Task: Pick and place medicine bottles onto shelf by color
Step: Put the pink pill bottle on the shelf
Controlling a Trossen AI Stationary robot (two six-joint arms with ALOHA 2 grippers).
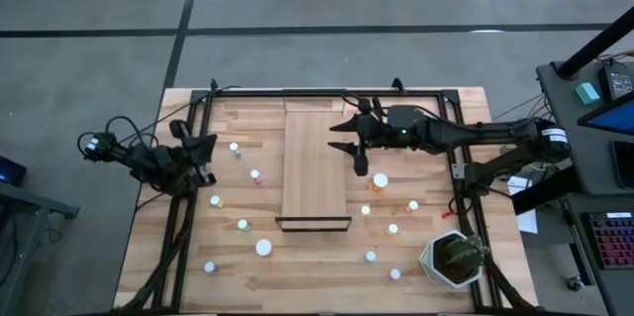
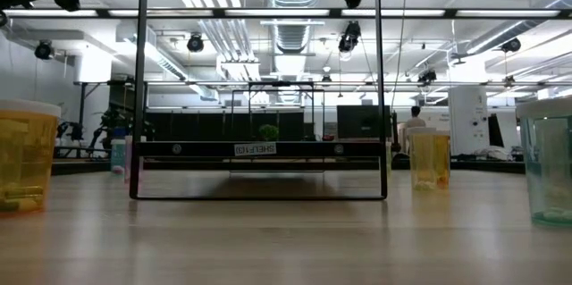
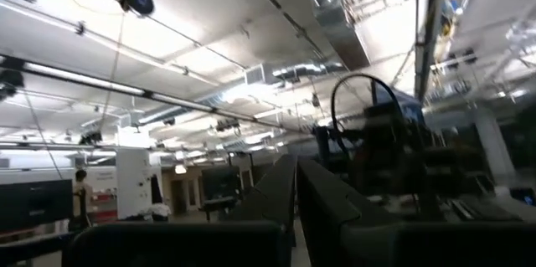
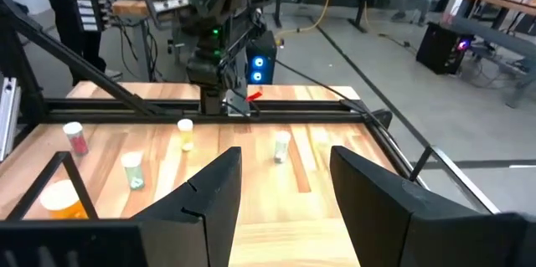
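The robot's left gripper needs to go next to the pink medicine bottle beside the shelf and then close on the bottle's white cap [image 1: 255, 173].
The shelf [image 1: 315, 162] is a light-wood plank lying along the middle of the table, with a dark rail [image 1: 313, 223] at its near end. Small white-capped medicine bottles stand on the tabletop on both sides of it, such as one [image 1: 256, 174] on the left and a larger orange one [image 1: 379, 181] on the right. My right gripper [image 1: 347, 146] hovers open above the shelf's right edge, pointing toward the table's left, with nothing between its fingers [image 4: 213, 204]. My left gripper [image 1: 206, 148] waits at the table's left side, shut [image 3: 295, 208] and tilted upward.
A potted green plant [image 1: 456, 260] stands at the near right corner. A dark metal frame [image 1: 188, 217] runs along the table's sides. More bottles [image 1: 264, 247] [image 1: 393, 228] are scattered over the near half. A person [image 2: 414, 122] stands far off in the room.
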